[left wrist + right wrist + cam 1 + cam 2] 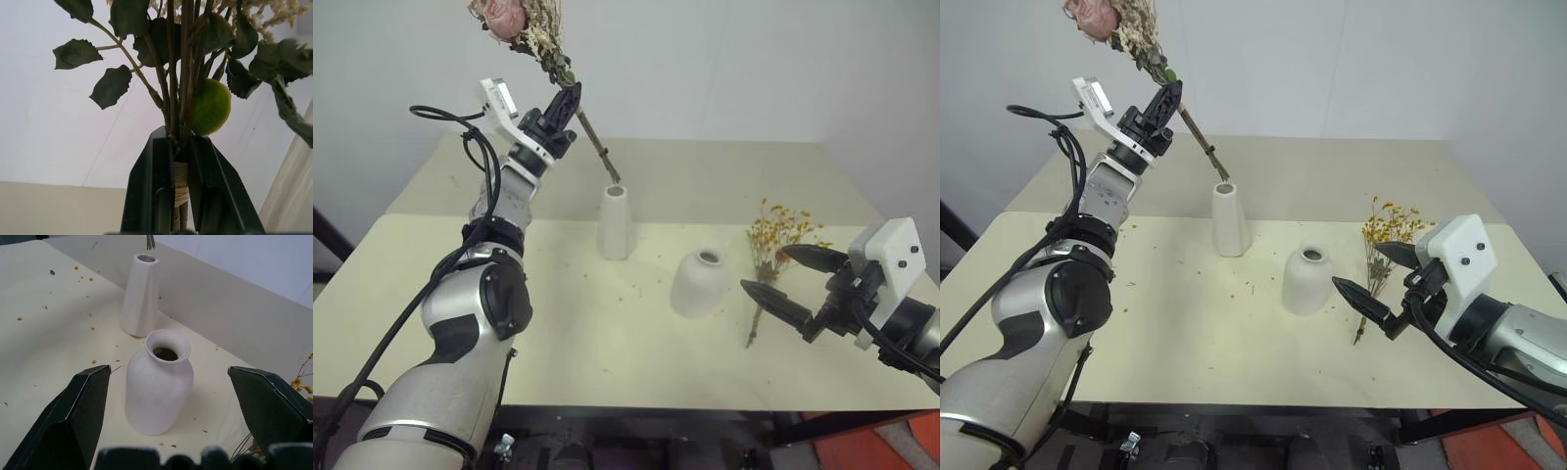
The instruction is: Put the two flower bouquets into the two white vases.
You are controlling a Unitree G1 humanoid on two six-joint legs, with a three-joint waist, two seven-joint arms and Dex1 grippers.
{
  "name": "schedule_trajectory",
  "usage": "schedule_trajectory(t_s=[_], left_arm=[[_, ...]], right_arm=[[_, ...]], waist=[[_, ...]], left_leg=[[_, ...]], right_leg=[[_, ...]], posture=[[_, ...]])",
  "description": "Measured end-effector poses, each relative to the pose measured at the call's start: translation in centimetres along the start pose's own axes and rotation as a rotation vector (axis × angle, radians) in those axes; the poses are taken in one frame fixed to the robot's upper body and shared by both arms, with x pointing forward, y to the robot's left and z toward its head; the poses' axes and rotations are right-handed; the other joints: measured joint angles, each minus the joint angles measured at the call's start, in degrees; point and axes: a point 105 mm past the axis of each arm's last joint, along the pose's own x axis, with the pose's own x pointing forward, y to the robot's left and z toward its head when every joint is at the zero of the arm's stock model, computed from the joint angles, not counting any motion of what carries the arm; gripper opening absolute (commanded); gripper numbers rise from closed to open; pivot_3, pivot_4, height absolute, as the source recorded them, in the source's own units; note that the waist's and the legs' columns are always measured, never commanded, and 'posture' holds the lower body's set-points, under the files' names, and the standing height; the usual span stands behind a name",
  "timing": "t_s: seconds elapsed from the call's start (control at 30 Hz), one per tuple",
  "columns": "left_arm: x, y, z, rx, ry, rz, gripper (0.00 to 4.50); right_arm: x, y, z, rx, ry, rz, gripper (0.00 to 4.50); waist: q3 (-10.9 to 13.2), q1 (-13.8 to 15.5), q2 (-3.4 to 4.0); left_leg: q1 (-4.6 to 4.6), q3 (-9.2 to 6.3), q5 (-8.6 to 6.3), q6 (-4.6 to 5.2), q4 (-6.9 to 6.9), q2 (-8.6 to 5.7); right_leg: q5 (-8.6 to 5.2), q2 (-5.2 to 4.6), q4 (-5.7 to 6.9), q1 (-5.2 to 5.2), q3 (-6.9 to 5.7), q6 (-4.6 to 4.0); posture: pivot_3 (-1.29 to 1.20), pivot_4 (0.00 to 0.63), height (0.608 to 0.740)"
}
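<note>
Next, I release the pink rose bouquet from my left gripper in the narrow opening of the tall white vase (616, 192).
My left gripper (570, 93) is raised high and shut on the tied stems of the pink rose bouquet (514, 20), whose blooms point up and left. Its stem ends (615, 179) hang just at the narrow mouth of the tall white vase (615, 223); in the right wrist view they sit slightly above that mouth (145, 258). The squat white vase (700, 284) stands to the right, empty. The yellow-orange bouquet (778, 230) lies on the table beside it. My right gripper (766, 269) hovers open right of the squat vase and in front of the yellow bouquet, holding nothing.
The cream table (558, 323) has a seam across its middle and is dotted with fallen petals and crumbs (78, 269). A pale wall stands behind it. An orange object (881, 446) shows below the table's front right edge.
</note>
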Motion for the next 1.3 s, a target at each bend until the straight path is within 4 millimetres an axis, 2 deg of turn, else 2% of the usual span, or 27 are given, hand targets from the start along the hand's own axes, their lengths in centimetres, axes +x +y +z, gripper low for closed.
schedule_trajectory(t_s=[0.17,0.3,0.57,0.8,1.07,1.3], left_arm=[[0.0,-0.2,-0.7,0.027,0.045,-0.017,0.14],[-0.6,0.2,-2.1,0.045,0.104,-0.006,0.14],[-0.7,0.1,-2.5,0.077,0.134,-0.016,0.14],[-1.0,-0.2,-3.6,0.103,0.166,-0.050,0.14],[-1.1,-0.3,-4.2,0.128,0.195,-0.055,0.14],[-1.9,-0.5,-6.2,0.204,0.278,-0.097,0.14]], right_arm=[[0.0,0.0,0.0,0.000,0.002,-0.001,4.50],[0.0,0.0,0.0,0.000,0.002,-0.002,4.50],[0.0,0.0,0.1,0.000,-0.005,0.003,4.50],[0.1,0.4,1.4,-0.013,-0.077,0.036,4.50],[0.2,0.1,1.3,-0.001,-0.078,0.038,4.50],[0.4,0.2,1.1,0.000,-0.069,0.043,4.50]], waist=[[0.00,0.00,0.00],[0.00,-0.02,0.00],[0.00,0.00,0.00],[0.00,0.01,0.00],[0.00,0.01,0.00],[0.00,0.05,0.00]], left_leg=[[0.02,0.00,0.00,0.00,0.00,0.00],[0.01,0.00,0.00,0.00,0.00,0.00],[0.02,0.00,0.00,0.00,0.00,0.00],[0.00,0.00,0.00,0.00,0.00,0.00],[0.02,0.00,0.00,0.00,0.00,0.00],[0.01,0.00,0.00,0.00,0.00,0.00]], right_leg=[[0.00,0.00,0.01,0.01,0.00,0.00],[0.00,0.00,0.02,0.00,0.01,0.00],[0.01,0.00,0.02,0.01,0.01,-0.01],[0.01,0.00,0.00,0.00,0.01,-0.02],[0.02,0.00,0.02,0.00,0.01,-0.03],[0.16,0.00,0.02,0.00,0.01,-0.26]], posture=[[0.00,0.150,0.740],[0.00,0.150,0.740],[0.00,0.150,0.740],[0.00,0.150,0.740],[0.00,0.150,0.740],[0.00,0.150,0.740]])
